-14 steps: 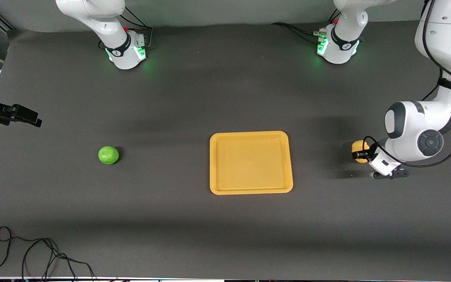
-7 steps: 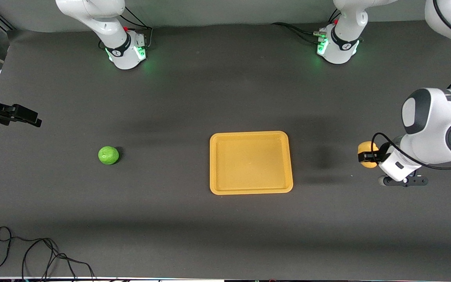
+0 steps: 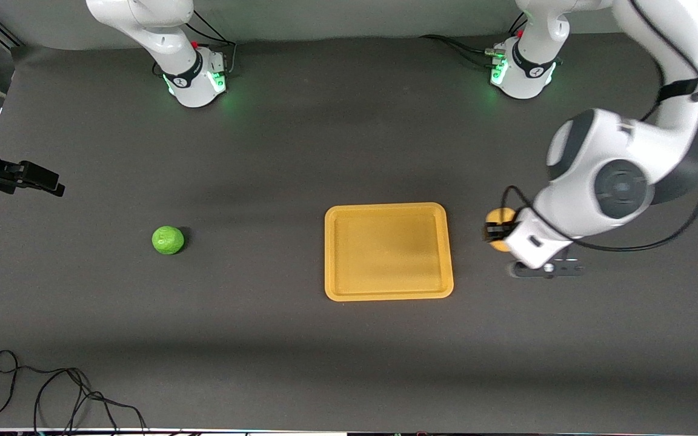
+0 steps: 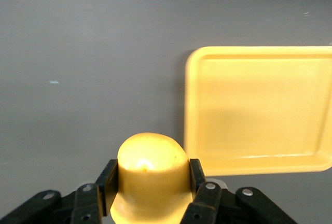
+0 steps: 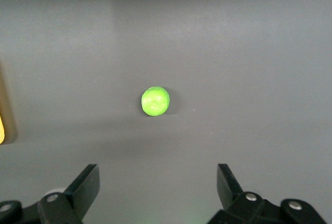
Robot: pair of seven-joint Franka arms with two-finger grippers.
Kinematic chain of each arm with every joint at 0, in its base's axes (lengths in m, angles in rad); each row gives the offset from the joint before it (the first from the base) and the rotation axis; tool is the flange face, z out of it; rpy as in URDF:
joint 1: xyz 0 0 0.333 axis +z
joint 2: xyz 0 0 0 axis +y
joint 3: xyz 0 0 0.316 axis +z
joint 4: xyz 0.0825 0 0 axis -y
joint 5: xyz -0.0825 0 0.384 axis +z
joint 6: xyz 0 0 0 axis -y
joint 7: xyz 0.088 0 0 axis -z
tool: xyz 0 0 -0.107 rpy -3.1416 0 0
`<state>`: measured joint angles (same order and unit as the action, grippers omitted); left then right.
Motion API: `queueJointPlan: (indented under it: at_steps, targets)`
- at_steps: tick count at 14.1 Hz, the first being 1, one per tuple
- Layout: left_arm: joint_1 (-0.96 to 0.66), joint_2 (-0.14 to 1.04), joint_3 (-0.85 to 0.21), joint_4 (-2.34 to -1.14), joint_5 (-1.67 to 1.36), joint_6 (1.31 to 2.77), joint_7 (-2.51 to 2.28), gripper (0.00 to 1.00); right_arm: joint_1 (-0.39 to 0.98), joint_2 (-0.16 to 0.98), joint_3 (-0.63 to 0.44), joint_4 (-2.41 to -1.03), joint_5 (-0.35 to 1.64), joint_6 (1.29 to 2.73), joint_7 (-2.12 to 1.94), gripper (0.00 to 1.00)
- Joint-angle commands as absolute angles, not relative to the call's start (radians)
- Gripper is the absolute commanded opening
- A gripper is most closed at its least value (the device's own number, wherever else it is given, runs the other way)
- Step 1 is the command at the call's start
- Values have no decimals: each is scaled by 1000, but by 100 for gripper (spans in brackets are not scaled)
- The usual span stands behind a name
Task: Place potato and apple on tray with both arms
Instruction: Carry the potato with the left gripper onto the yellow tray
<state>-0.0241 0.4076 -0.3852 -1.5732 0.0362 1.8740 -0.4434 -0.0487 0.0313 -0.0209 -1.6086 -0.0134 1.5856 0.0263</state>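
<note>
I need to set the potato down in the tray with my left gripper, placing it just inside the rim [image 3: 425, 247] [image 4: 219, 120] that is closest to that gripper.
My left gripper [image 3: 497, 232] is shut on the yellow-orange potato [image 3: 501, 217] and holds it in the air over the dark table, just beside the tray's edge at the left arm's end. In the left wrist view the potato [image 4: 150, 154] sits between both fingers of the left gripper [image 4: 151, 182]. The yellow-orange tray [image 3: 385, 208] lies empty mid-table and shows in the left wrist view [image 4: 259, 105]. The green apple [image 3: 168, 240] lies on the table toward the right arm's end. My right gripper [image 5: 158, 175] is open and empty, high above the apple [image 5: 155, 101].
The two arm bases [image 3: 194, 82] [image 3: 521, 72] stand at the table's back edge. A black cable [image 3: 52, 387] lies at the front corner at the right arm's end. A sliver of the tray [image 5: 1, 125] shows in the right wrist view.
My left gripper, with the potato in it, has swung from the left arm's end of the table toward the tray. The right arm, apple and tray have not moved.
</note>
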Motion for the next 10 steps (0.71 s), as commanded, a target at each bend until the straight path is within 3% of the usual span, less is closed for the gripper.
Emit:
queueJointPlan:
  at_steps: [1,6,10]
  targets:
    - [-96,521,-376,-1543,34,1963,-547,37,-51,35,-18,-1598,-9,1585,6,100]
    - [-179,640,-370,-1646,47,2235,-661,38,-49,35,-15,-1608,11,1594,5,100]
    - [-183,681,-365,-1692,87,2321,-669,38,-15,15,-14,-1655,12,1635,20,100]
